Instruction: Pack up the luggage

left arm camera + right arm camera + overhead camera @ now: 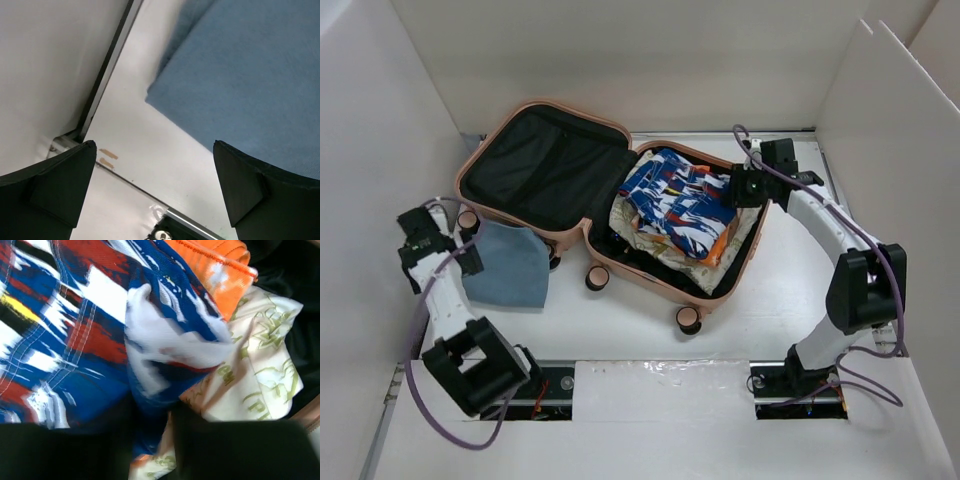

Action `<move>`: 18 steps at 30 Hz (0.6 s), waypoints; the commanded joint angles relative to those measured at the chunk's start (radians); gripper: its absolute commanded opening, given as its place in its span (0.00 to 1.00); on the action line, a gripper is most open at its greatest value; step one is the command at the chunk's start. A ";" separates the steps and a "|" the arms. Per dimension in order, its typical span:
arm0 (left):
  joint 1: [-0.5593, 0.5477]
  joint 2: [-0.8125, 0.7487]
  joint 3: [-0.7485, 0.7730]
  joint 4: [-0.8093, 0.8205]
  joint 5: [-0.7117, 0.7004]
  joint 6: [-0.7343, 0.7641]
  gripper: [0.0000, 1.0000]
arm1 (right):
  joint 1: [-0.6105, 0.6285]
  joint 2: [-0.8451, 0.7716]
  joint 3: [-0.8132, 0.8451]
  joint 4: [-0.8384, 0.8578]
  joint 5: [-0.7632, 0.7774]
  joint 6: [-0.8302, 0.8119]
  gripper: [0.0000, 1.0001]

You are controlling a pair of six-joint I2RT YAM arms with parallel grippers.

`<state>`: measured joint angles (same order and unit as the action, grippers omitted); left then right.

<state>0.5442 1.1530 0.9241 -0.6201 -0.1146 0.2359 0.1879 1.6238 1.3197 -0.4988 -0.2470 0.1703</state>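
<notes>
My left gripper is to grab the folded blue cloth next by its near corner (472, 295) (159, 96), on the side farthest from the luggage.
The salmon-pink luggage (718, 288) lies open on the table, black-lined lid (545, 165) to the left. Its right half holds a blue, white and red patterned garment (675, 200) over a cream printed garment (655, 248) and an orange item (725, 240). My right gripper (735, 190) is at the pile's right edge; in the right wrist view (152, 425) its jaws pinch a fold of the patterned garment (75, 340), with the cream garment (255, 370) beside it. A folded blue cloth (510, 265) lies on the table left of the luggage. My left gripper (470, 250) is open beside it (155, 165), the cloth (250, 75) just ahead.
White walls enclose the table on the left, back and right, with a leaning white board (890, 110) at the right. The left wall's black base strip (107, 65) runs close to my left gripper. The luggage wheels (689, 320) face the arm bases.
</notes>
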 commanded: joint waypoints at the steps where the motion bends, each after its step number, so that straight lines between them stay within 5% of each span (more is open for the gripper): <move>1: 0.162 0.071 0.119 -0.009 0.157 0.020 1.00 | -0.036 0.041 0.070 -0.014 -0.092 -0.120 0.42; 2: 0.201 0.095 0.174 -0.027 0.212 0.020 1.00 | -0.045 0.041 0.070 -0.024 -0.107 -0.129 0.70; 9: 0.295 0.238 0.270 -0.130 0.371 -0.006 1.00 | -0.045 -0.005 0.142 -0.150 0.032 -0.175 0.98; 13: 0.356 0.253 0.245 -0.113 0.409 -0.015 1.00 | -0.004 -0.005 0.184 -0.214 0.095 -0.189 0.98; 18: 0.372 0.453 0.364 -0.247 0.530 -0.006 1.00 | 0.033 -0.016 0.225 -0.224 0.106 -0.180 0.99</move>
<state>0.9131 1.5330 1.2354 -0.7830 0.3126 0.2287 0.1928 1.6440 1.4906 -0.6914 -0.1715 0.0040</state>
